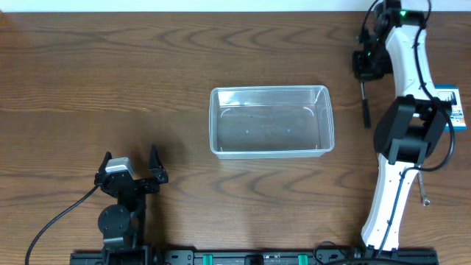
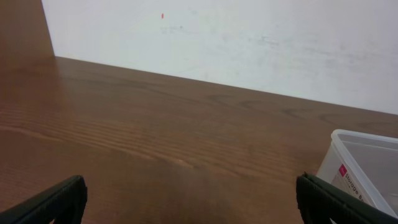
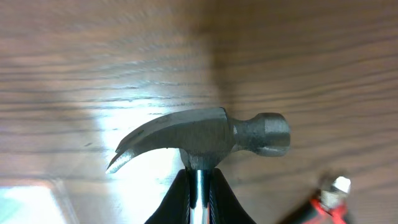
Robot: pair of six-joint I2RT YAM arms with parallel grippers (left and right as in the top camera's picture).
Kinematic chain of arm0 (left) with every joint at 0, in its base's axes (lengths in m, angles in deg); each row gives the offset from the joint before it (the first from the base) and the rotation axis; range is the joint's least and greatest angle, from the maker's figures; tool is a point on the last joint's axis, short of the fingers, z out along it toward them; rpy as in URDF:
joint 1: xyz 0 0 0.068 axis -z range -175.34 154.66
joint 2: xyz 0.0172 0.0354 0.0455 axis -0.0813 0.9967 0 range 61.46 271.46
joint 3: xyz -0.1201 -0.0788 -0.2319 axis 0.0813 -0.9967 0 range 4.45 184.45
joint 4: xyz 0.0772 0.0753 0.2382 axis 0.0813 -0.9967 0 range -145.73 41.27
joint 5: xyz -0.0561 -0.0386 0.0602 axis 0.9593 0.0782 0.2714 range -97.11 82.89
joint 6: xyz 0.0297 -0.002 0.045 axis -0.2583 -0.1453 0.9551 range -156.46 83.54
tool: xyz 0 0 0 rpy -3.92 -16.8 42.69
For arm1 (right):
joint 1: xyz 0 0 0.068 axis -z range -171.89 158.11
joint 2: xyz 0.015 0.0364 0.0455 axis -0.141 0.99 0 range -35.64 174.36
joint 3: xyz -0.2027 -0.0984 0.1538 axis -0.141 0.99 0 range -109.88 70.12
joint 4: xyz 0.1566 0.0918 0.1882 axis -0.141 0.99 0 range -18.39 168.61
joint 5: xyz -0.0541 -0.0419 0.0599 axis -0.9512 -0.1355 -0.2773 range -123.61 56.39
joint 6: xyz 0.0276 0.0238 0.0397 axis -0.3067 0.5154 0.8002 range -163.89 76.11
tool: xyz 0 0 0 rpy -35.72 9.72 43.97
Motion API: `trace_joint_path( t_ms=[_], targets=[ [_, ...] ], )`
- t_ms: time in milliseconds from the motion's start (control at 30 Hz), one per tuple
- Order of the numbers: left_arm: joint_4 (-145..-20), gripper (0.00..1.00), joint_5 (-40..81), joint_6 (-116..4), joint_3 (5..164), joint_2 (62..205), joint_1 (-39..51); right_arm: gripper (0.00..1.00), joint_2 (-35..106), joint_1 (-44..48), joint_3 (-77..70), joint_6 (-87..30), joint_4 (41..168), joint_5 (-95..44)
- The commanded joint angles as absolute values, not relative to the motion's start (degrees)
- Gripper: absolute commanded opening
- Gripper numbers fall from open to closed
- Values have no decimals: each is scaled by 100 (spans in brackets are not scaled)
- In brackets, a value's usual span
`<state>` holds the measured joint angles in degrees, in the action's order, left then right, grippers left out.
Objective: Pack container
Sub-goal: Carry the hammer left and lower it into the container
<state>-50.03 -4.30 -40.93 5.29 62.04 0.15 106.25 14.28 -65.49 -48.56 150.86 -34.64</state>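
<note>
The robot's right gripper will release the claw hammer on the container's bottom, along its near long side (image 1: 283,140).
The container (image 1: 271,121) is a clear plastic tub at the table's middle, with nothing in it. Its corner shows in the left wrist view (image 2: 367,163) and faintly in the right wrist view (image 3: 31,202). My right gripper (image 1: 366,66) is at the far right, right of the tub, shut on the metal shaft of a claw hammer (image 3: 205,135). The hammer's dark handle (image 1: 366,104) sticks out toward the front. My left gripper (image 1: 131,171) is open and empty at the front left, well apart from the tub; its fingers show in the left wrist view (image 2: 193,208).
A small blue-and-white box (image 1: 452,107) lies at the right edge behind the right arm. A slim tool (image 1: 424,193) lies at the front right. A red-handled tool tip (image 3: 328,198) shows beside the hammer. A white wall stands beyond the table.
</note>
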Motion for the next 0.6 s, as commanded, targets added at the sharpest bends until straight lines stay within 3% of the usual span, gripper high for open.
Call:
trace_joint_path(
  t_ms=[0,300,567],
  targets=[
    [-5272,98,-524,-4063,468,6169,-20,1,9936,1358,-7025,-5158,15225,-3456],
    [-5274,98,-524,-4063,468,6169,-20,1,8673,659,-7095,-6233,15606,-3115],
    [-5272,98,-524,-4063,468,6169,-20,1,8070,-637,-7095,-7131,15966,-3119]
  ],
)
